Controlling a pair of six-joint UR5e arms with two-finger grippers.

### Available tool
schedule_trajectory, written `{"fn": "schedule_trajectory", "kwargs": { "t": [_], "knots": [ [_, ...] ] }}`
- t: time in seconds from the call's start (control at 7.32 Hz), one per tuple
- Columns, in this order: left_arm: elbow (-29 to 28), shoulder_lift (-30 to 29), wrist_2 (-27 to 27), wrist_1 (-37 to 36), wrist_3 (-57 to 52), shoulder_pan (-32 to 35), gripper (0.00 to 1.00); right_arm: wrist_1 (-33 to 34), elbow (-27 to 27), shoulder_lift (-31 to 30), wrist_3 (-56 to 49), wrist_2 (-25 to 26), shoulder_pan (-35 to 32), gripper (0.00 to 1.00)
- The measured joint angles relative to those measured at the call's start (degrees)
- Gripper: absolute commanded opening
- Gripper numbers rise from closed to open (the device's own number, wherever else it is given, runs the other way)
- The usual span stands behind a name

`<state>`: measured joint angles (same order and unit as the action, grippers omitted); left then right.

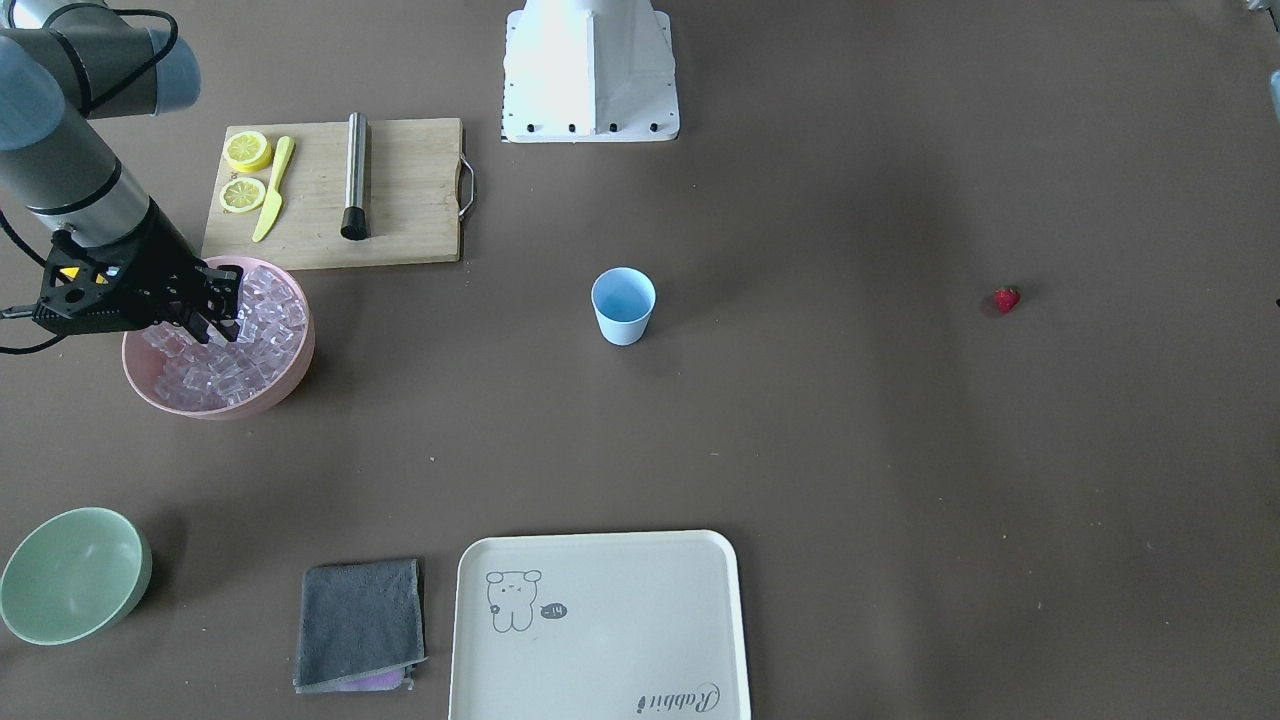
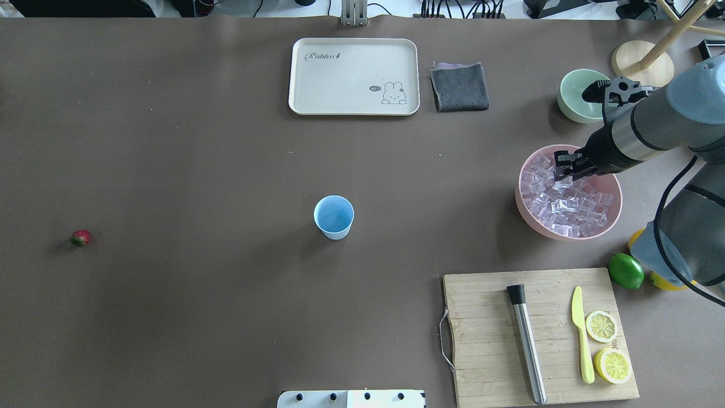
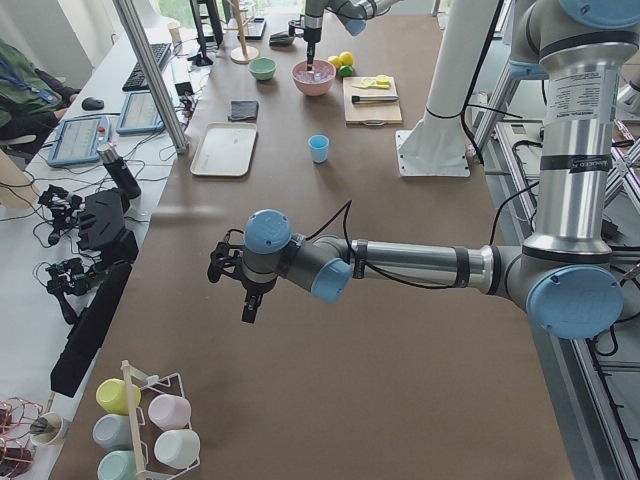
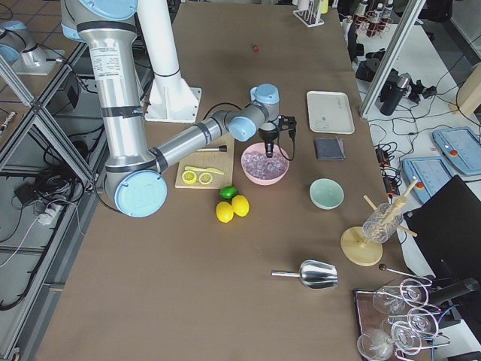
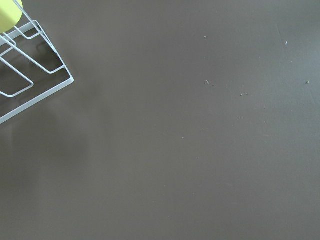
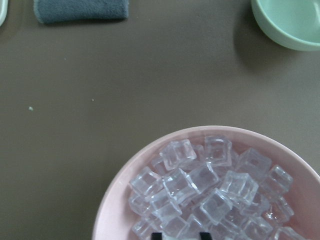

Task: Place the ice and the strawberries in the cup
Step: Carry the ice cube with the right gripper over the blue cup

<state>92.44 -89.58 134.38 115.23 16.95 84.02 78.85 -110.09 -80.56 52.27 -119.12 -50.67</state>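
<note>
Next, I will lift the ice cube with my right gripper and carry it over the empty light-blue cup [image 1: 623, 302] in the middle of the table.
The light-blue cup [image 1: 623, 305] stands upright and empty at the table's middle, also in the overhead view [image 2: 333, 217]. The strawberry [image 1: 1006, 299] lies alone far off on the robot's left side [image 2: 80, 237]. The ice [image 2: 572, 209] fills a pink bowl [image 2: 524, 204]. My right gripper [image 2: 564, 178] is down in the bowl. Its fingertips [image 6: 156, 234] stand one cube's width apart, closed on an ice cube. My left gripper [image 3: 250, 312] hangs over bare table far from the cup. I cannot tell if it is open.
A cutting board [image 2: 487, 340] with a muddler, yellow knife and lemon slices lies near the bowl. A lime [image 2: 626, 271], a green bowl [image 2: 578, 96], a grey cloth [image 2: 459, 86] and a white tray [image 2: 354, 76] surround it. A wire cup rack [image 5: 30, 75] is near my left wrist.
</note>
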Motion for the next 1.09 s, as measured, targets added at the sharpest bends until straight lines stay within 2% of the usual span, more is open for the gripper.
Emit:
{"fn": "schedule_trajectory", "kwargs": {
  "t": [0.41, 1.09],
  "knots": [
    [-0.09, 0.01, 0.00, 0.00, 0.03, 0.00, 0.98, 2.00, -1.73, 6.08, 3.92, 0.10, 2.09, 0.00],
    [-0.34, 0.13, 0.00, 0.00, 0.19, 0.00, 0.98, 1.72, -0.66, 17.97, 13.72, 1.59, 8.69, 0.00]
  ]
}}
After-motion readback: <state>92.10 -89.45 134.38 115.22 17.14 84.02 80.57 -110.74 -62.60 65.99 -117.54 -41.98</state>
